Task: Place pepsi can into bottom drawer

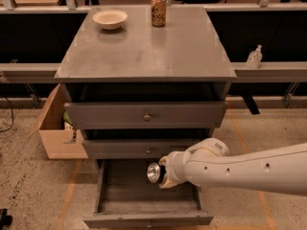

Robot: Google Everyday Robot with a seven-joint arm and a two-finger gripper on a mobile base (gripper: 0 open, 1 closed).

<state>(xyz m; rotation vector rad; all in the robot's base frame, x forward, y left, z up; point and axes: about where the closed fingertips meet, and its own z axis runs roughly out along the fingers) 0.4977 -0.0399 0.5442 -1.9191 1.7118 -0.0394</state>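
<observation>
Next, I let go of the pepsi can with my gripper on the bottom drawer's inside [146, 192], midway across it and toward its grey front panel.
My gripper [161, 173] reaches in from the right on a white arm and is shut on the pepsi can [153, 172]. The can lies sideways, with its silver end facing the camera and its body mostly hidden by the gripper. It hangs over the open bottom drawer [125, 191], near the drawer's back and a little right of its middle. The drawer is pulled out, and its grey front panel [148, 220] is at the lower edge of the view. I see nothing lying on the drawer floor.
The two upper drawers [144, 115] are closed or nearly so. On the cabinet top [144, 51] stand a gold-brown can [158, 9] and a white bowl [110, 18]. An open cardboard box [57, 133] sits on the floor at left. A small clear bottle [254, 56] stands on the ledge at right.
</observation>
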